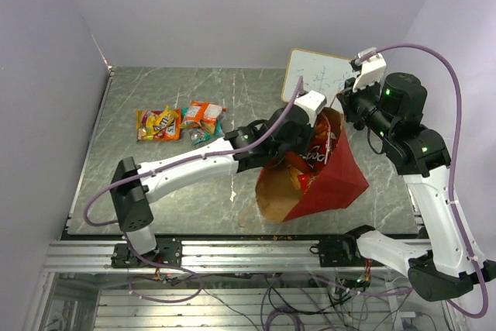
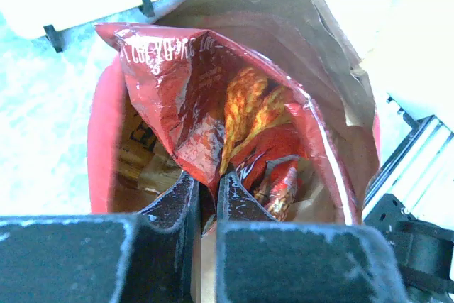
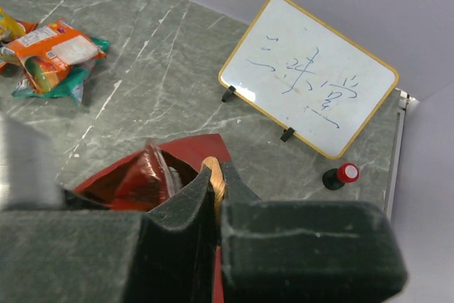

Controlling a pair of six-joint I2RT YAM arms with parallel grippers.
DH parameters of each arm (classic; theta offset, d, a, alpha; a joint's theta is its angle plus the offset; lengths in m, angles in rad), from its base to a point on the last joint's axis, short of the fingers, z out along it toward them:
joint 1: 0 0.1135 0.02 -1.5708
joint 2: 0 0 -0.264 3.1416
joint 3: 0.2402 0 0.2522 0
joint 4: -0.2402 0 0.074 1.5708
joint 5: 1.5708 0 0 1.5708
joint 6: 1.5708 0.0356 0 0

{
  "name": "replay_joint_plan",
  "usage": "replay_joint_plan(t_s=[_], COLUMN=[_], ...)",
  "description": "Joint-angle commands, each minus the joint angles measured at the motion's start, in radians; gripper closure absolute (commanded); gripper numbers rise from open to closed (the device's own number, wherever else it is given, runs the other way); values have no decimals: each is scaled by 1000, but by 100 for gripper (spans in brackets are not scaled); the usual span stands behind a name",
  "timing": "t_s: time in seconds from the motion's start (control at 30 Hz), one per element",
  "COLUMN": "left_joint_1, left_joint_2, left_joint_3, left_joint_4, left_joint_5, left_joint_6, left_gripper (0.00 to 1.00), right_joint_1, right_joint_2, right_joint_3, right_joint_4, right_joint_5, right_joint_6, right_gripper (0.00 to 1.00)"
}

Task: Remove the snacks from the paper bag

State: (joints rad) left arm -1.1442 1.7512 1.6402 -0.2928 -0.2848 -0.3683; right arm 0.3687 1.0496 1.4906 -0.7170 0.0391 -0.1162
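The robot's left gripper should release the red chip bag on the table (image 1: 171,181) between the yellow-orange pack and the metal rail. The chip bag is still inside the red paper bag.
The red paper bag (image 1: 333,180) lies tilted with its brown mouth open toward the front left. My left gripper (image 1: 298,149) reaches into that mouth. In the left wrist view it (image 2: 207,186) is shut on the crinkled edge of a red chip bag (image 2: 184,97), with a yellow-gold packet (image 2: 280,186) deeper inside. My right gripper (image 3: 215,175) is shut on the bag's tan cord handle (image 3: 213,168) and holds the top rim up. Three snacks lie on the table at the left: a yellow-orange pack (image 1: 158,123) and an orange pack on top of a teal pack.
A small whiteboard (image 1: 314,75) stands at the back, just behind the bag. A red-capped black marker (image 3: 340,174) sits beside it. The table's front edge and metal rail (image 1: 232,249) run just below the bag.
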Motion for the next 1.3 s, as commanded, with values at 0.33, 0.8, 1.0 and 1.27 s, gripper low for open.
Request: replay_joint_plan(t_s=[0.33,0.8,1.0,1.27], left_joint_1=[14,22,159,520], left_joint_2=[-288,-433,-426,-417], left_joint_3=[6,164,210,46], left_joint_4=[-66,-80,-408,-822], left_joint_5=[-24,-560,-663,-293], left_joint_6=[70,189,1,-326], left_gripper=[93,93,93,93], right_joint_1=[1,1,1,1], right_joint_2=[-11,1,-3,2], right_joint_3=[5,2,4,18], right_joint_4=[162,172,167,156], right_joint_5=[23,1,6,-2], right_joint_6=[-12,-3,-10,-17], right_gripper=[100,100,100,100])
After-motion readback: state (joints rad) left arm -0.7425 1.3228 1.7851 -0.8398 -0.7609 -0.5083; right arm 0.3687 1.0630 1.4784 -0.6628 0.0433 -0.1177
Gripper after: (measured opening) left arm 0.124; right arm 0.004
